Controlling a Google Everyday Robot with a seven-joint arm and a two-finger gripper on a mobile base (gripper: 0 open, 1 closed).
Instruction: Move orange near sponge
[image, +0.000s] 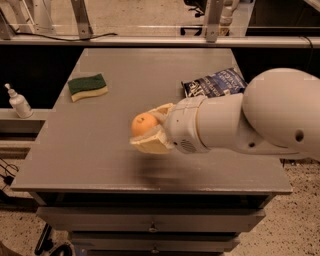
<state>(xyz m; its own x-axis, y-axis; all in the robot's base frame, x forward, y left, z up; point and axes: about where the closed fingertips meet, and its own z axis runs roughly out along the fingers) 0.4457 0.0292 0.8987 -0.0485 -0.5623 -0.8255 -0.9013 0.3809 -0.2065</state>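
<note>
Next, I let go of the orange on the grey table (109, 93), against the end of the sponge that faces the blue chip bag.
The orange (142, 123) is held between the cream fingers of my gripper (148, 129), lifted a little above the grey table (90, 150), with a shadow below it. The gripper is shut on the orange, near the table's middle front. The sponge (87, 86), dark green on top with a pale yellow layer, lies flat at the table's far left, well apart from the orange and up-left of it. My large white arm (250, 120) reaches in from the right.
A blue chip bag (215, 82) lies at the right, partly behind my arm. A white pump bottle (19, 102) stands on a lower shelf left of the table. Metal frame legs stand beyond the far edge.
</note>
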